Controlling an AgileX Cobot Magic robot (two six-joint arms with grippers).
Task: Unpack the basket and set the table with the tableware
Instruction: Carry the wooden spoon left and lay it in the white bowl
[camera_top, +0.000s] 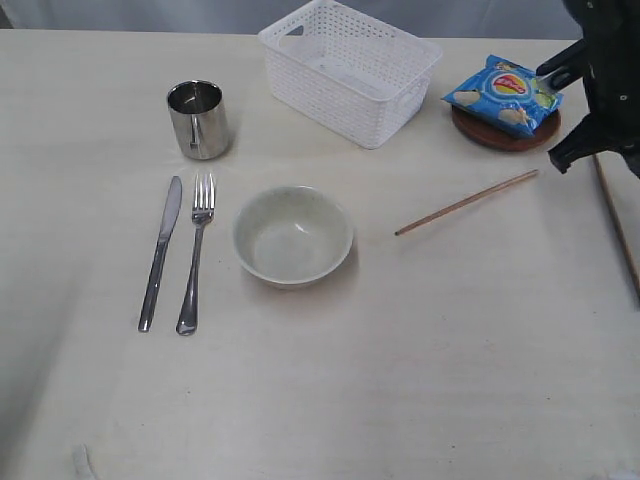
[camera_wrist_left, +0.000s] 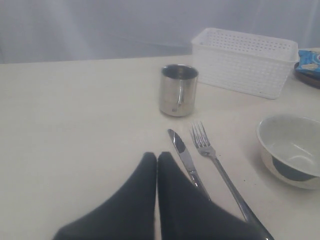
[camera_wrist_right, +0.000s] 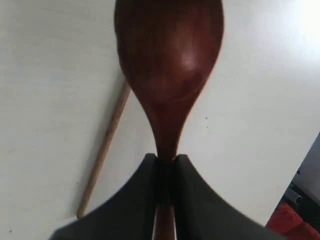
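Note:
My right gripper should release the red-brown wooden spoon inside the pale bowl (camera_top: 309, 261), with the handle of the spoon over the bowl's near rim.
My right gripper (camera_wrist_right: 166, 159) is shut on the neck of the red-brown wooden spoon (camera_wrist_right: 169, 60), which it holds above the table (camera_top: 450, 380) next to a chopstick (camera_wrist_right: 105, 145). The right arm (camera_top: 605, 70) shows at the far right of the exterior view. Another chopstick (camera_top: 466, 203) lies right of the pale bowl (camera_top: 293, 236). Knife (camera_top: 160, 255) and fork (camera_top: 196, 255) lie side by side left of the bowl, with the steel cup (camera_top: 199, 118) behind them. The white basket (camera_top: 350, 70) stands at the back. My left gripper (camera_wrist_left: 157, 156) is shut and holds nothing, well short of the knife (camera_wrist_left: 185, 160).
A blue chips bag (camera_top: 503, 95) rests on the small brown plate (camera_top: 500, 135) right of the basket. A thin wooden stick (camera_top: 617, 225) lies close to the table's right edge. In the right wrist view the table edge (camera_wrist_right: 295, 165) runs near the spoon.

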